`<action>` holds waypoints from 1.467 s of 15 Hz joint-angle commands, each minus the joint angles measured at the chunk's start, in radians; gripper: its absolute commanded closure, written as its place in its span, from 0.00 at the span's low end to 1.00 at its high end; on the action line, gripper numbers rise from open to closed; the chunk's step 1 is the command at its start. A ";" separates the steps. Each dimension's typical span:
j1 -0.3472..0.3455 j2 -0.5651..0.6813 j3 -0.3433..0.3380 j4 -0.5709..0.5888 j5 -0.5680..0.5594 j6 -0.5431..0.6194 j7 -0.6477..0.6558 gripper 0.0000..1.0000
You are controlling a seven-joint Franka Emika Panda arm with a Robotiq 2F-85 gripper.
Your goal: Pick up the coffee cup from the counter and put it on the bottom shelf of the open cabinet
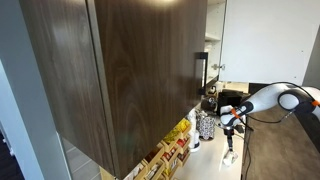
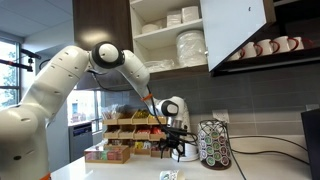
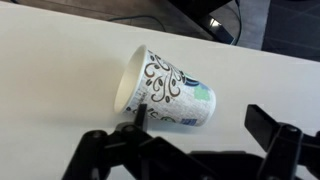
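The coffee cup has a narrow bottom end [image 1: 228, 160] [image 3: 193, 101] by the blue-green patch, away from the cup's rim. My gripper closes around it next.
The coffee cup [image 3: 170, 90] is a whitish paper cup with brown scrolls and a blue-green patch. It lies on its side on the glossy white counter [image 3: 60, 70], mouth to the left. My gripper [image 3: 200, 120] is open just above it, with one finger at the cup's rim and the other apart to the right. In both exterior views the gripper [image 1: 229, 121] [image 2: 172, 146] hangs over the counter [image 1: 212, 162], with the cup [image 2: 167, 175] small and faint below it [image 1: 229, 157]. The cabinet [image 2: 168, 35] stands open, its bottom shelf [image 2: 170, 64] a thin pale edge. Its dark wood door [image 1: 130, 70] fills an exterior view.
Stacked plates and bowls [image 2: 188, 42] fill the cabinet's shelves. Mugs [image 2: 265, 46] sit on a ledge under the neighbouring cabinet. A speckled pod holder [image 2: 212, 145] [image 1: 206, 125] stands beside the gripper. Boxes of tea and snacks [image 2: 118, 135] [image 1: 165, 150] line the counter. Cables [image 3: 190, 22] lie at the counter's far edge.
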 commanded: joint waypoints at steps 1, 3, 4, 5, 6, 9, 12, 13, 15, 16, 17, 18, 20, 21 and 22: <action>0.017 -0.008 0.022 -0.061 -0.050 0.066 -0.126 0.00; 0.027 -0.014 0.036 -0.089 -0.062 0.109 -0.194 0.00; 0.026 -0.018 0.046 -0.102 -0.059 0.130 -0.239 0.00; 0.030 -0.018 0.048 -0.113 -0.069 0.158 -0.274 0.00; 0.028 -0.016 0.054 -0.122 -0.071 0.186 -0.319 0.00; 0.039 0.001 0.046 -0.095 -0.043 0.190 -0.332 0.00; 0.031 0.002 0.048 -0.101 -0.042 0.218 -0.379 0.00; 0.030 0.002 0.048 -0.101 -0.042 0.218 -0.384 0.00; 0.045 0.011 0.030 -0.106 -0.116 0.181 -0.443 0.00; 0.039 0.015 0.034 -0.114 -0.132 0.173 -0.490 0.00; 0.042 0.018 0.030 -0.119 -0.149 0.158 -0.508 0.00; 0.048 0.018 0.025 -0.127 -0.173 0.157 -0.533 0.00; 0.055 0.015 0.024 -0.144 -0.212 0.175 -0.581 0.00; 0.057 0.020 0.023 -0.147 -0.225 0.177 -0.602 0.00; 0.059 0.026 0.022 -0.147 -0.236 0.178 -0.617 0.00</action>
